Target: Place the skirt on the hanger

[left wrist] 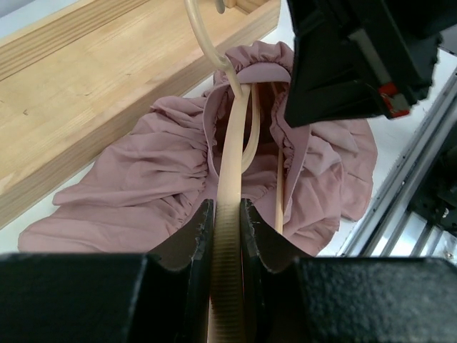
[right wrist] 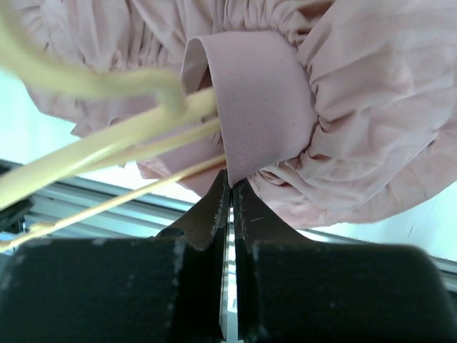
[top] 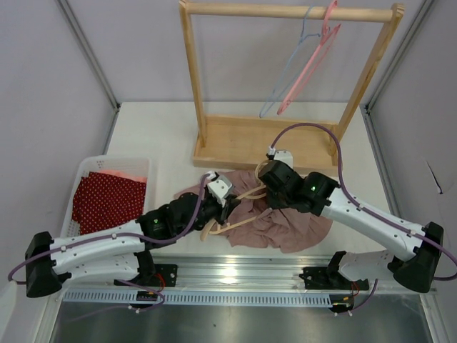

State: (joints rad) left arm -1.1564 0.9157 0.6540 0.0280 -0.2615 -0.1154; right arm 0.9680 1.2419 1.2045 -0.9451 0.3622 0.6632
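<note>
I should let go of the cream hanger with my left gripper on the dusty pink skirt (top: 241, 194) (left wrist: 200, 170) close to the base of the wooden rack.
A dusty pink skirt (top: 282, 221) lies crumpled on the table in front of the wooden rack. A cream hanger (top: 239, 207) lies partly inside its waistband. My left gripper (top: 227, 202) is shut on one arm of the hanger (left wrist: 227, 214), whose hook points at the rack. My right gripper (top: 265, 187) is shut on the skirt's elastic waistband (right wrist: 253, 107) and holds it lifted over the hanger's arms (right wrist: 107, 146). The skirt (left wrist: 143, 186) spreads left of the hanger in the left wrist view.
A wooden rack (top: 289, 86) stands at the back with a blue hanger (top: 285, 71) and a pink hanger (top: 310, 64) on its rail. A white basket (top: 89, 171) at the left holds a red dotted cloth (top: 107, 204). A metal rail (top: 235, 275) runs along the near edge.
</note>
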